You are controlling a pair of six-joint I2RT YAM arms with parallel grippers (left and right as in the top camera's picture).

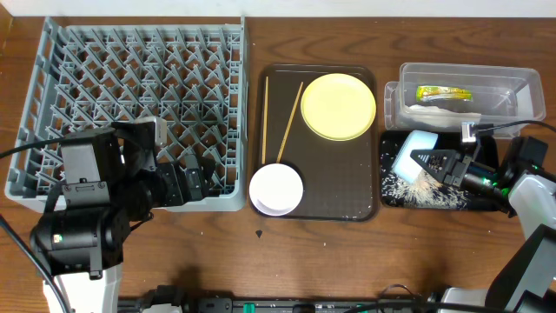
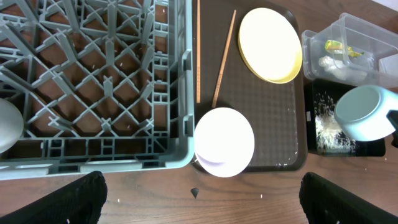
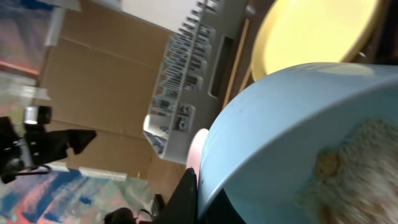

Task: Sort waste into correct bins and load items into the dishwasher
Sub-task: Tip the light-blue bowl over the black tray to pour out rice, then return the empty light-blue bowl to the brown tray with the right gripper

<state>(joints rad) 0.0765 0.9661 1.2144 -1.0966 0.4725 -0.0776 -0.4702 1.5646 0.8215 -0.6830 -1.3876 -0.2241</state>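
The light blue bowl will leave my right gripper as I set it down on the brown tray (image 1: 347, 183), beside the pink bowl.
My right gripper (image 1: 432, 165) is shut on the rim of the light blue bowl (image 1: 415, 149), tipped on its side over the black tray (image 1: 388, 143). Rice scraps (image 1: 408, 187) lie in that tray. In the right wrist view the bowl (image 3: 298, 124) fills the lower right of the frame, with rice stuck inside. My left gripper (image 2: 202, 199) is open and empty over the grey dish rack's (image 1: 143, 23) front right corner. The pink bowl (image 1: 276, 189), yellow plate (image 1: 338, 105) and chopsticks (image 1: 289, 123) lie on the brown tray (image 1: 365, 204). The clear tub (image 1: 521, 87) holds the wrapper (image 1: 443, 93) and napkin (image 1: 443, 113).
A pale round thing (image 2: 6, 124), perhaps the white cup, sits in the rack at the left edge of the left wrist view. A small dark crumb (image 2: 195, 193) lies on the table in front of the pink bowl (image 2: 224, 142). The tub stands right behind the black tray.
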